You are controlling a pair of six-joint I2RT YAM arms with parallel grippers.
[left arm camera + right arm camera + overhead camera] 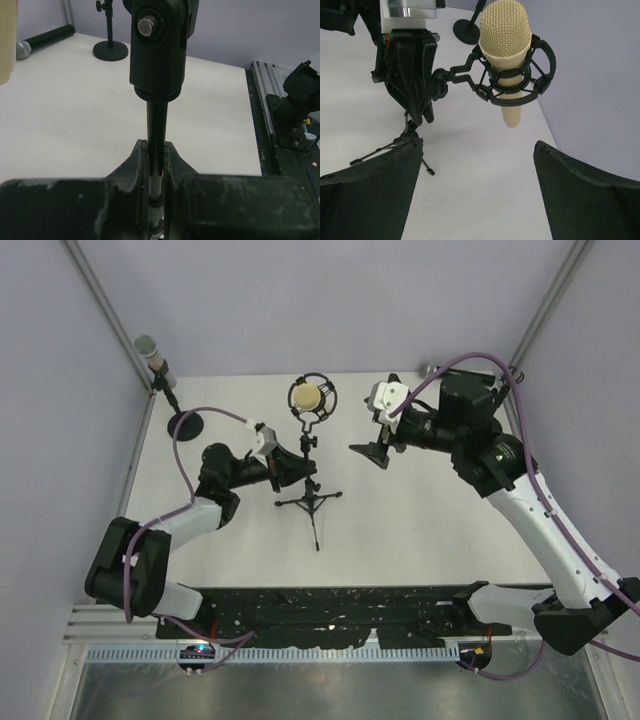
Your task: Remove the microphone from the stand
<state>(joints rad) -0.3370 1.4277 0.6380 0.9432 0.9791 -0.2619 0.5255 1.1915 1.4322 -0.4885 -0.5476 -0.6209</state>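
Observation:
My right gripper is to close on the mesh head (pixel 307 397) (pixel 505 32) of the cream microphone, just above the black ring mount.
A cream microphone (pixel 311 397) with a mesh head sits upright in a black ring mount on a small tripod stand (pixel 310 502) near the table's middle. My left gripper (pixel 297 469) is shut on the stand's thin pole (pixel 155 120), just below its swivel joint (pixel 157 45); the fingers (pixel 135 162) pinch it from both sides. My right gripper (pixel 371 452) hangs open to the right of the microphone, apart from it. In the right wrist view the microphone (pixel 504 50) stands ahead of and above the wide-spread gripper (pixel 477 145), with nothing between the fingers.
A second, silver-grey and beige microphone (pixel 151 352) rests on a round-base stand (pixel 185 425) at the back left corner, close to the left wall. The round base (pixel 110 51) also shows in the right wrist view. Purple walls close the back and sides. A black rail (pixel 330 605) runs along the near edge.

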